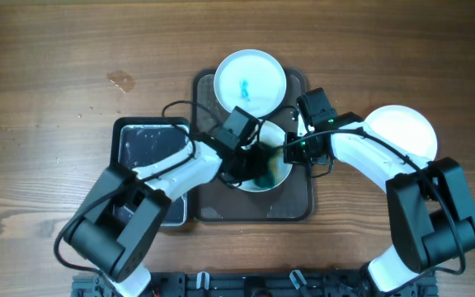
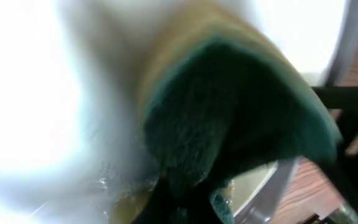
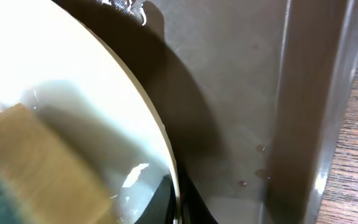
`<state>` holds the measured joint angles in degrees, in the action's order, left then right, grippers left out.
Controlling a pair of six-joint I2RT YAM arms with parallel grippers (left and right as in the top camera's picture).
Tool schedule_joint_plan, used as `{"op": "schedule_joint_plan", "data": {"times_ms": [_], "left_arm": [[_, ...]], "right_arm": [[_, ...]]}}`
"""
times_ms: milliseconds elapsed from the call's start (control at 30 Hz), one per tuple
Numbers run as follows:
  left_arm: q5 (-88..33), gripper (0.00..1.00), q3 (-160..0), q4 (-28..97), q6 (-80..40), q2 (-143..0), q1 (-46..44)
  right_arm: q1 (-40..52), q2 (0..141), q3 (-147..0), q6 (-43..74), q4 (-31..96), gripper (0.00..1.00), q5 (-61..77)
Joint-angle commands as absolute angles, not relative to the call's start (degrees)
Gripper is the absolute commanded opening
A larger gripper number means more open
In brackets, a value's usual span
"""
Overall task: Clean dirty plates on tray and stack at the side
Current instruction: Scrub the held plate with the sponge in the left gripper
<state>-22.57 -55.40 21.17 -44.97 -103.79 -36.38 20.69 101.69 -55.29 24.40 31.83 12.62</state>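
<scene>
The robot's left gripper should set the green and yellow sponge down near the middle of the black square basin [image 1: 154, 182].
A brown tray [image 1: 295, 202] holds two white plates. The far plate [image 1: 250, 82] has a blue smear. The near plate [image 1: 274, 134] lies under both grippers. My left gripper [image 1: 258, 165] is shut on a green and yellow sponge [image 2: 229, 124] pressed onto the near plate's wet face [image 2: 36, 112]. My right gripper [image 1: 291, 151] is shut on the near plate's right rim [image 3: 178, 199], one finger on each side of the edge. The sponge also shows in the right wrist view [image 3: 17, 168]. The tray floor [image 3: 241, 81] has water drops.
A clean white plate [image 1: 398, 132] lies on the wooden table right of the tray. A black square basin [image 1: 147, 148] with water stands left of the tray, partly under my left arm. The tray's raised wall [image 3: 309, 124] is close to the right gripper.
</scene>
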Motion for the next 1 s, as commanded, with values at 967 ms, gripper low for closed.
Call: {"op": "schedule_joint_plan", "data": {"times_ms": [967], "left_arm": [[-24.4,0.04,-51.37,11.16,-43.88,-103.04,-36.86]], "right_arm": [[21.23,104.42,-54.26,20.91,32.42,0.04,8.93]]}}
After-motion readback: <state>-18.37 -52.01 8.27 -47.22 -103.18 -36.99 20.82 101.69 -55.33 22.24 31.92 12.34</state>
